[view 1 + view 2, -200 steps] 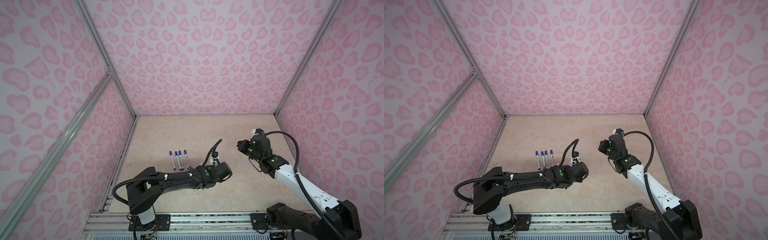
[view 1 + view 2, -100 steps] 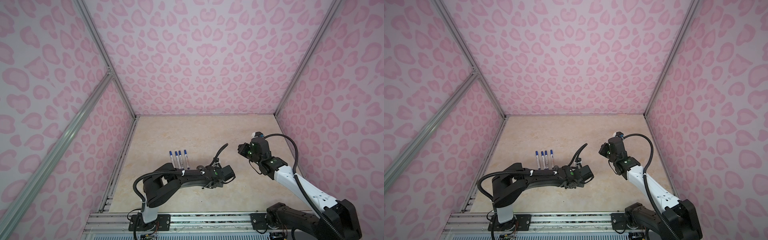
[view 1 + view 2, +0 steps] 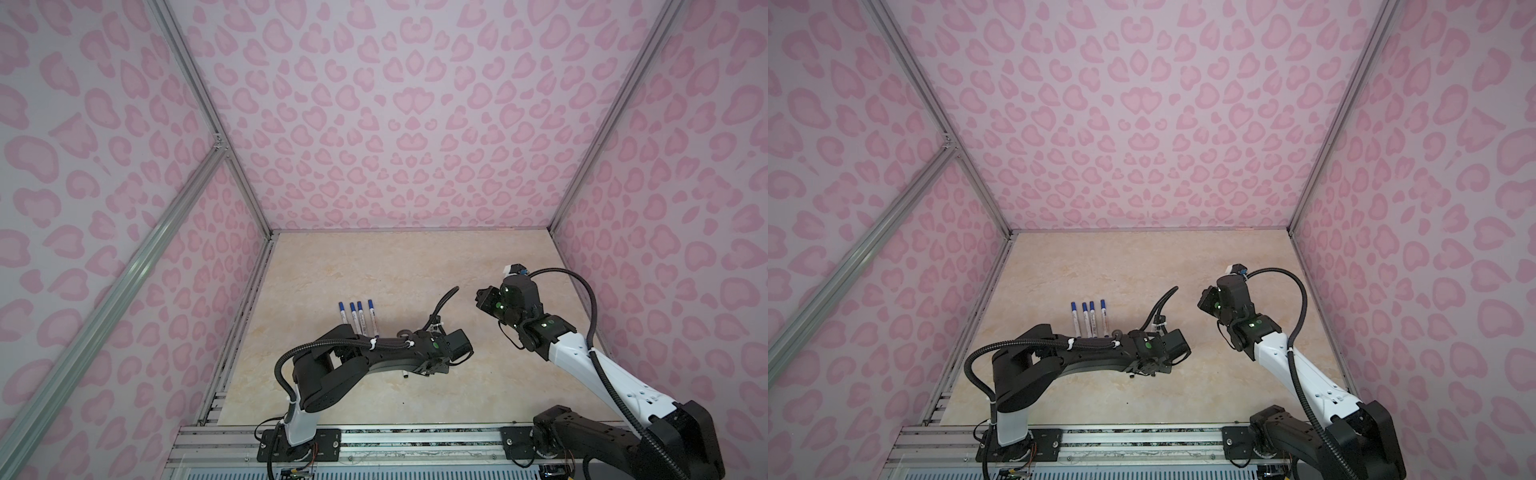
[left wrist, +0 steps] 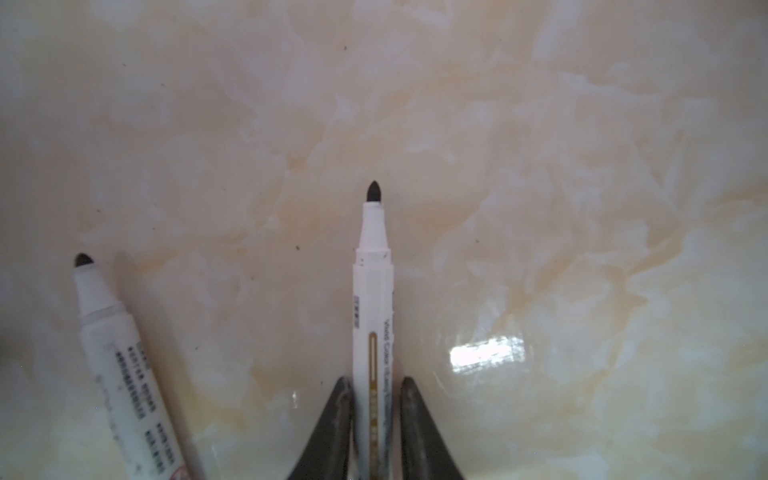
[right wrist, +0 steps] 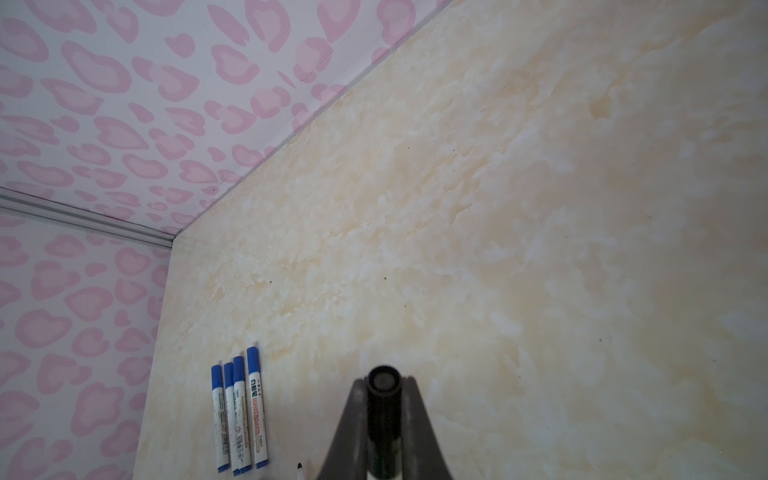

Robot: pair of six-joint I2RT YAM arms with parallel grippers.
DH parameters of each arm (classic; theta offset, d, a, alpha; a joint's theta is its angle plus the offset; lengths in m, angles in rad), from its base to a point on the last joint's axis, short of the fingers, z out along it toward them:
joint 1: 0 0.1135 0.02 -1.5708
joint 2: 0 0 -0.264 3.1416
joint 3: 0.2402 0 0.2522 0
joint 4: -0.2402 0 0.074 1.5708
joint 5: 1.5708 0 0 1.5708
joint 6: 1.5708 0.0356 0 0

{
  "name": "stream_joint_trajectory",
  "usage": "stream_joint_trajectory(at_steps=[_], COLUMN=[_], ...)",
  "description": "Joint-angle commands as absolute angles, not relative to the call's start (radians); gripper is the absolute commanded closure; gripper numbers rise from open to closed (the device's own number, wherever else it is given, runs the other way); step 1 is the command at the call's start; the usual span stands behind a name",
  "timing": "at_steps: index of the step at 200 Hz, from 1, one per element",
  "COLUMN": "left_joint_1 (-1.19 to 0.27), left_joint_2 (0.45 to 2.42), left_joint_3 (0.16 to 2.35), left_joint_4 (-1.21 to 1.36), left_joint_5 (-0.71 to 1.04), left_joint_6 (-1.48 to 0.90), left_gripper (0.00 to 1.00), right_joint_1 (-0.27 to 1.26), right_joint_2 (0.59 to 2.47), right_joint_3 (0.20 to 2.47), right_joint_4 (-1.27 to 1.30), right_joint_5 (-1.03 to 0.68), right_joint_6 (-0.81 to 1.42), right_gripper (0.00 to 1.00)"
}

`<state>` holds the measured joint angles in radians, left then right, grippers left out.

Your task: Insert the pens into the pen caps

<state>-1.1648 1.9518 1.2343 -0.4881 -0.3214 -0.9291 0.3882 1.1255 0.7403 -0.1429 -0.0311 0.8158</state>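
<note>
The pen's body is loosely held in my left gripper, far back from the pen's tip, so next I open, grip slightly nearer the pen's tip (image 4: 372,336), then lift toward the black cap.
Two uncapped white pens with dark tips lie on the marble table. One pen (image 4: 372,299) runs between the fingers of my left gripper (image 4: 372,380), which stands low over the table, slightly open, with a thin gap beside the barrel. The other pen (image 4: 120,365) lies apart at an angle. In both top views only a pen's rear end (image 3: 405,376) (image 3: 1132,377) shows under the left wrist. My right gripper (image 5: 383,378) (image 3: 484,299) hovers above the table, shut on a black pen cap (image 5: 383,399). Several blue-capped pens (image 3: 357,318) (image 3: 1090,318) (image 5: 239,411) lie side by side.
Pink patterned walls (image 3: 395,124) close in the table on three sides. The left arm's elbow and cable (image 3: 332,345) overlap the near ends of the capped pens. Bare marble (image 3: 415,266) stretches toward the back wall.
The left gripper has come down from beside the right gripper to the table with the pen, and its fingers have loosened. The right gripper has barely moved.
</note>
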Motion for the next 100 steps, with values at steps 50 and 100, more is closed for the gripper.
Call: stream_joint_trajectory(at_steps=[50, 100], left_joint_1=[-1.163, -1.147], left_joint_2=[1.937, 1.987], left_joint_3=[1.22, 1.261], left_joint_4=[-0.592, -0.637], left_joint_5=[-0.171, -0.164], left_joint_6=[-0.893, -0.864], left_gripper=[0.57, 0.6], right_joint_1=[0.388, 0.387], right_joint_2=[1.095, 1.05], right_joint_3=[0.732, 0.709], right_joint_4=[-0.148, -0.14], right_joint_5=[-0.026, -0.001], right_joint_6=[0.805, 0.806], right_gripper=[0.99, 0.97])
